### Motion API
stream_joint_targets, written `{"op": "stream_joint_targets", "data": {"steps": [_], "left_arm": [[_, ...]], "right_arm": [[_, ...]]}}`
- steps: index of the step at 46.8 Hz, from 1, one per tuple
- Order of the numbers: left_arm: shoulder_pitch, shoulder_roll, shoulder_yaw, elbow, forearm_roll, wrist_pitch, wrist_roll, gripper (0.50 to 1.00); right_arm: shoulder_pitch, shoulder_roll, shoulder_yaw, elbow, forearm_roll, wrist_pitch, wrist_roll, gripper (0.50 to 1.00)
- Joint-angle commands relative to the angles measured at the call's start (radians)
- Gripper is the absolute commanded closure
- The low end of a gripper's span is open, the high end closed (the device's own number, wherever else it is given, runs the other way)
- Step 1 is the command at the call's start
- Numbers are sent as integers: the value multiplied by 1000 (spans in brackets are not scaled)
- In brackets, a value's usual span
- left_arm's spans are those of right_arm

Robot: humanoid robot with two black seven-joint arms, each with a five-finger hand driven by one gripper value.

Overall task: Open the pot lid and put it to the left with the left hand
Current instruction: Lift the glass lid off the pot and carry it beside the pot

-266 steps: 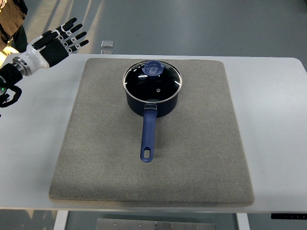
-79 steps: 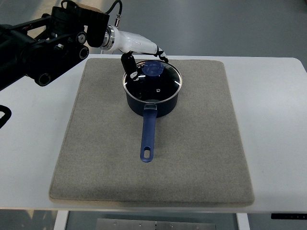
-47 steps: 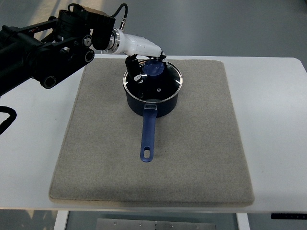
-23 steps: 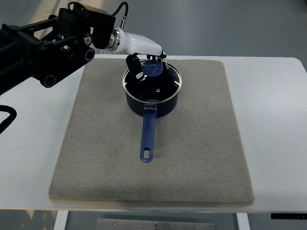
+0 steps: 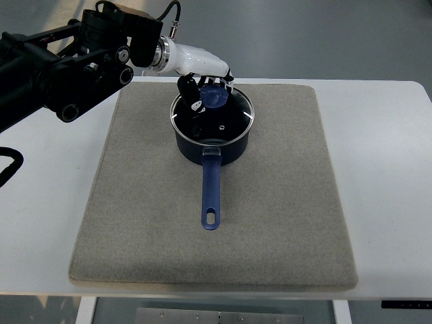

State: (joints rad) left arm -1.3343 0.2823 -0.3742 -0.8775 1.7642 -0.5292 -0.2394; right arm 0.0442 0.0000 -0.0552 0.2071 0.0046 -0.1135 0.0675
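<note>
The robot's left gripper will put the glass lid down between the saucepan and the mat edge nearest its arm (image 5: 134, 131).
A dark blue saucepan (image 5: 214, 144) stands on the grey mat (image 5: 135, 216), its long blue handle (image 5: 210, 192) pointing toward the near edge. A glass lid (image 5: 226, 115) with a blue knob (image 5: 214, 98) covers it and looks slightly tilted. My left arm reaches in from the upper left. Its hand (image 5: 202, 94) sits over the far left part of the lid, the black fingers (image 5: 191, 94) curled around the knob.
The mat lies on a white table (image 5: 385, 175). Bare mat stretches left of the pot (image 5: 138, 142). The bulky black upper part of my left arm (image 5: 61, 74) hangs over the table's far left corner.
My left hand came in from the far left and closed on the lid knob. Over the last second the knob shifted slightly up, and the pan handle swung a little to the right.
</note>
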Motion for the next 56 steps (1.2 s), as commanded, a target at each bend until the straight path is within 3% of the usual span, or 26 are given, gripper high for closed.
{"op": "stream_joint_targets", "data": {"steps": [1,16,36,44,56], "left_arm": [[-5,3,-3,0,0,0,0,1000],[-22,21,-17,-3,-14,-3,-1,1000],[-42,204,-38,-11,-17,-17,-3,1000],[3,278,-49,-11,-17,-15,-8,1000],[130,305,-72,-5,-6,0,-8,1000]], "right_arm": [[0,0,0,0,0,0,0,585],[0,0,0,0,0,0,0,583],[0,0,0,2,0,0,0,585],[0,0,0,0,0,0,0,585],[0,0,0,0,0,0,0,583]]}}
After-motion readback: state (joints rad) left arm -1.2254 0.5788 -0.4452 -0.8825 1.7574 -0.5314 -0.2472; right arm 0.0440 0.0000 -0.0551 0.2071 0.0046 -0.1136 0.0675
